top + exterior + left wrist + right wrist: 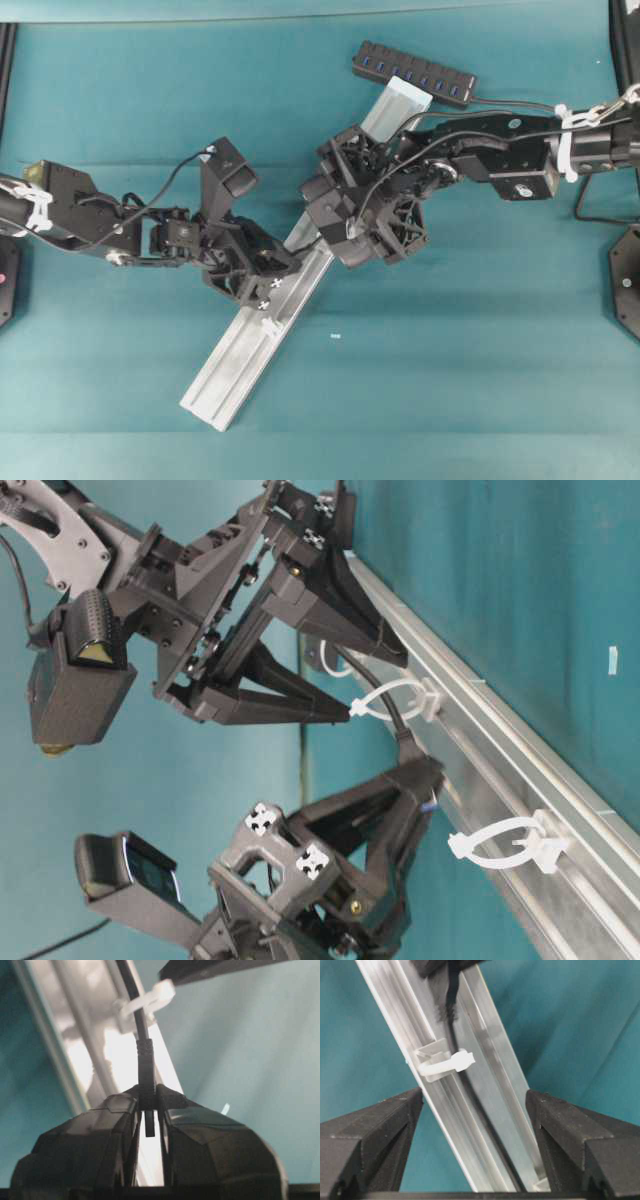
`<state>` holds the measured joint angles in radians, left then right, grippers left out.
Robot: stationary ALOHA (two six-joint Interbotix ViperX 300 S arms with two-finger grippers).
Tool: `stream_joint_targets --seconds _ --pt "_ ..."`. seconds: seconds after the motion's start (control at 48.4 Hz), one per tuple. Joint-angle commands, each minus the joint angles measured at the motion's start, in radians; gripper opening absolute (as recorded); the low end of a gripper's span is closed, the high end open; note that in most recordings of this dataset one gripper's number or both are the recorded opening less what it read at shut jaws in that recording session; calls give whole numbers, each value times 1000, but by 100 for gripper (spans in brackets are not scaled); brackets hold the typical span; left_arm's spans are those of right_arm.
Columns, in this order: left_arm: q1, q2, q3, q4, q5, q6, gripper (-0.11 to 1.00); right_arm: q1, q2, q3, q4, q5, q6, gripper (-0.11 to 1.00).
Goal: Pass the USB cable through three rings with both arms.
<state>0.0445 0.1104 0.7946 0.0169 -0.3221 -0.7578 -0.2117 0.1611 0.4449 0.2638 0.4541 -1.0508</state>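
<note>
The plug that must lead through the empty ring is covered by my left gripper's fingers, so my right gripper will first take the cable (pixel 404 740) just behind the plug.
My left gripper (pixel 148 1094) is shut on the slim plug of the black USB cable (pixel 145 1060), holding it just above the silver rail (pixel 240 350). Behind the plug, the cable runs through a white ring (pixel 152 997). In the table-level view the cable (pixel 398 722) threads that ring (pixel 390 698). A second ring (pixel 335 662) is half hidden behind a finger, and a third ring (pixel 505 845), past the plug, holds nothing. My right gripper (pixel 474 1097) is open and straddles the rail with nothing between its fingers, close behind the threaded ring (pixel 445 1062).
The black multi-port hub (pixel 415 72) lies at the rail's far end. A small white scrap (pixel 335 336) lies on the teal table right of the rail. The two grippers nearly touch over the rail's middle. Black stands sit at the left and right edges.
</note>
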Motion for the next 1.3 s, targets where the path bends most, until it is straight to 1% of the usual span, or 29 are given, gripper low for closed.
stream_joint_targets --seconds 0.0,0.227,0.434,0.599,0.764,0.992,1.074,1.136,1.219,1.281 --pt "-9 -25 -3 3 -2 -2 10 5 -8 -12 0 -8 11 87" --pt "-31 -57 -2 3 5 -6 10 51 -5 -21 0 -17 11 86" --pt "-57 -103 3 2 61 -6 10 92 -3 -20 0 -67 12 86" --pt "-61 -115 18 2 83 -8 10 97 3 -15 0 -118 12 86" --pt "-63 -117 18 3 81 -28 10 103 20 -21 0 -120 12 84" --pt "-61 -117 17 3 80 -28 10 124 51 -41 0 -123 11 82" --pt "-63 -117 18 3 80 -28 10 127 55 -51 0 -118 11 77" --pt "-63 -117 17 3 80 -28 10 129 57 -55 0 -117 11 70" --pt "-63 -117 18 2 81 -28 10 129 58 -60 0 -101 11 53" --pt "-63 -117 20 3 81 -28 10 129 58 -60 0 -80 11 37"
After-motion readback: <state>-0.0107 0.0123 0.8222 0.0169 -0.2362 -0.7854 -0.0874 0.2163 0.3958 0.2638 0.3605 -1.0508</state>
